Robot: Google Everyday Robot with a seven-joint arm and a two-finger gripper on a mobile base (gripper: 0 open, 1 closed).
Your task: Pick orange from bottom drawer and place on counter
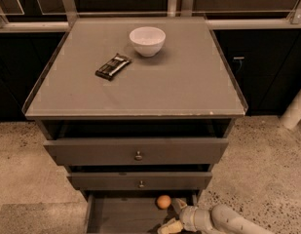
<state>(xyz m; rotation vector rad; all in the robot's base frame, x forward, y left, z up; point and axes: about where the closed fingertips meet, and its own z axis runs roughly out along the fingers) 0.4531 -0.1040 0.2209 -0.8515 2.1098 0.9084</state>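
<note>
My gripper needs to next travel to the orange near the back of the open bottom drawer, and then close around the orange's middle (163, 202).
The orange (163, 202) lies on the floor of the open bottom drawer (121, 216), near its back wall and right of centre. My gripper (173, 215) reaches into the drawer from the lower right, just right of the orange and a little in front of it. It is open and empty. One finger (178, 204) is close beside the orange, and the other finger (170, 226) is lower, near the frame's bottom edge. The grey counter (189, 87) tops the cabinet above.
A white bowl (147, 40) and a dark wrapped bar (112, 66) sit on the counter. Two wider drawers with knobs (138, 156) are slightly pulled out above the bottom drawer. Speckled floor surrounds the cabinet, and a white post (295, 108) stands at the right.
</note>
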